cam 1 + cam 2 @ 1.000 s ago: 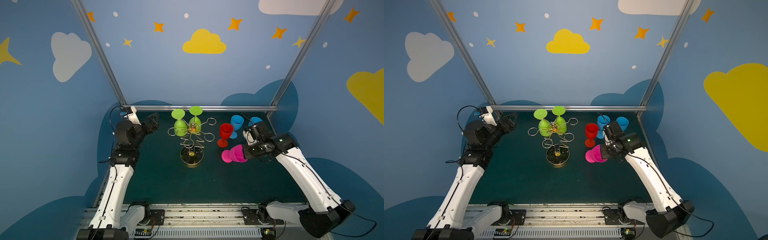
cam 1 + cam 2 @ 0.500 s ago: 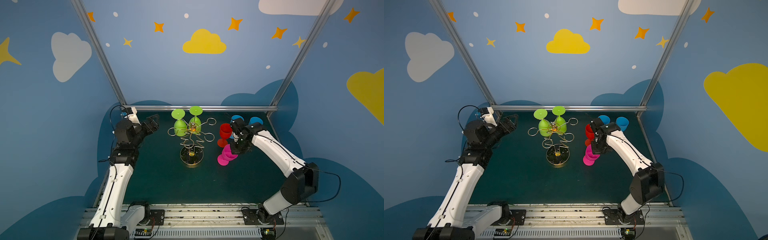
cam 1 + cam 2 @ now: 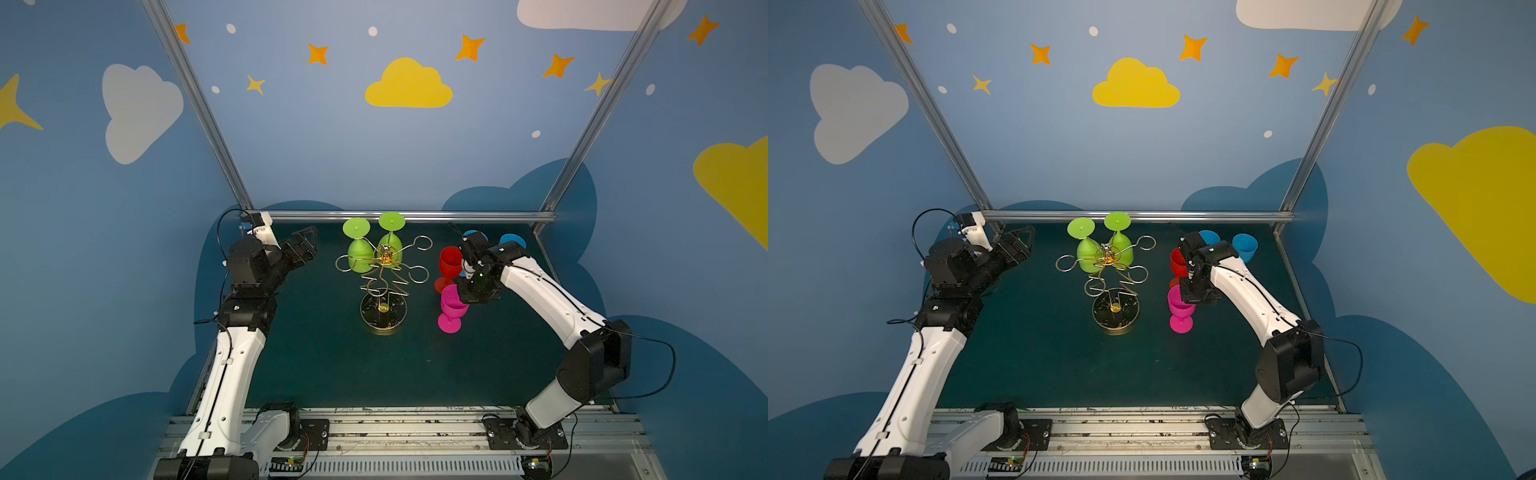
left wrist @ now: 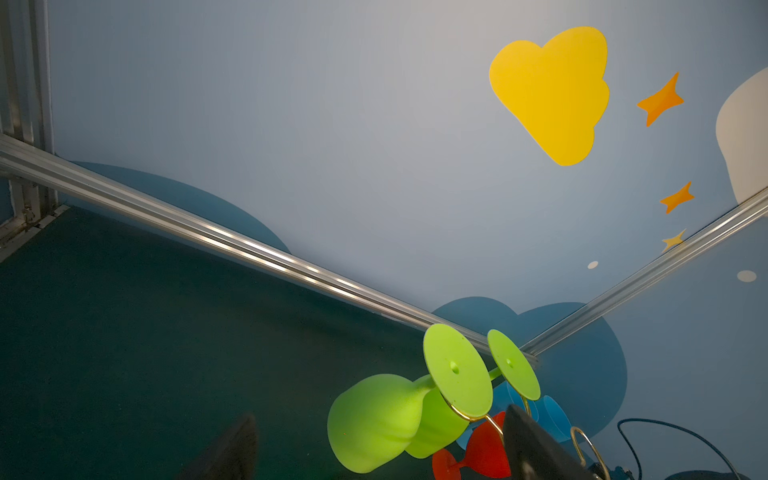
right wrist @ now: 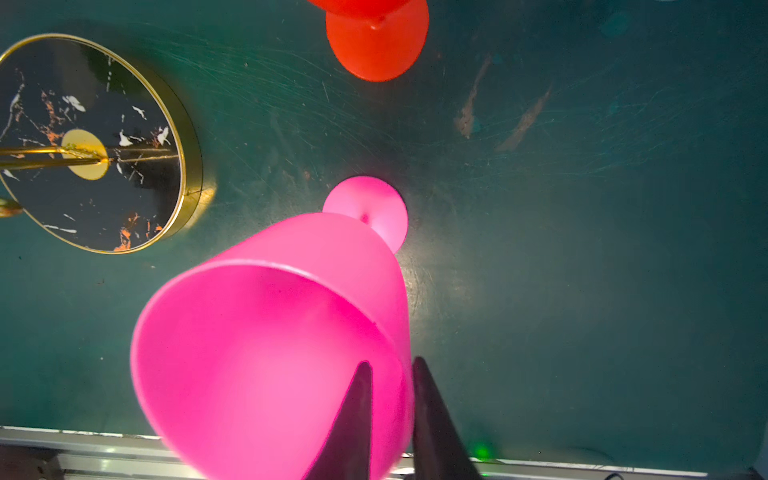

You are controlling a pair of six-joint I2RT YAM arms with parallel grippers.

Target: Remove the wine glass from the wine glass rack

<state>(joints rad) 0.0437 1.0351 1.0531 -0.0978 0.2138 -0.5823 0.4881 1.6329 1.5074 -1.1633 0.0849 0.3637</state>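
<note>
I should next use my left gripper to grab the upturned foot's edge (image 3: 345, 229) (image 4: 449, 393) on the hanging green wine glass that is nearer to my left gripper.
The gold wire wine glass rack (image 3: 384, 274) stands mid-table on its round dark base (image 5: 89, 141). Two green wine glasses (image 3: 359, 254) (image 3: 391, 247) hang upside down from its far arms. A pink wine glass (image 3: 452, 305) (image 5: 266, 340) stands on its foot to the right of the rack. My right gripper (image 3: 463, 291) (image 5: 390, 361) straddles its rim, one finger inside and one outside, jaws slightly parted. At the far left my left gripper (image 3: 301, 245) (image 4: 382, 449) is open and empty, short of the green glasses (image 4: 374, 419).
A red wine glass (image 3: 450, 262) (image 5: 376, 45) stands just behind the pink one. Two blue glasses (image 3: 1244, 247) (image 3: 1209, 237) are at the back right, partly hidden by my right arm. An aluminium rail (image 3: 407, 215) and blue walls close the back and sides.
My right arm swung the pink glass from lying tilted to upright and set it on the mat in front of the red glass, and its jaws loosened. The left arm stayed still.
</note>
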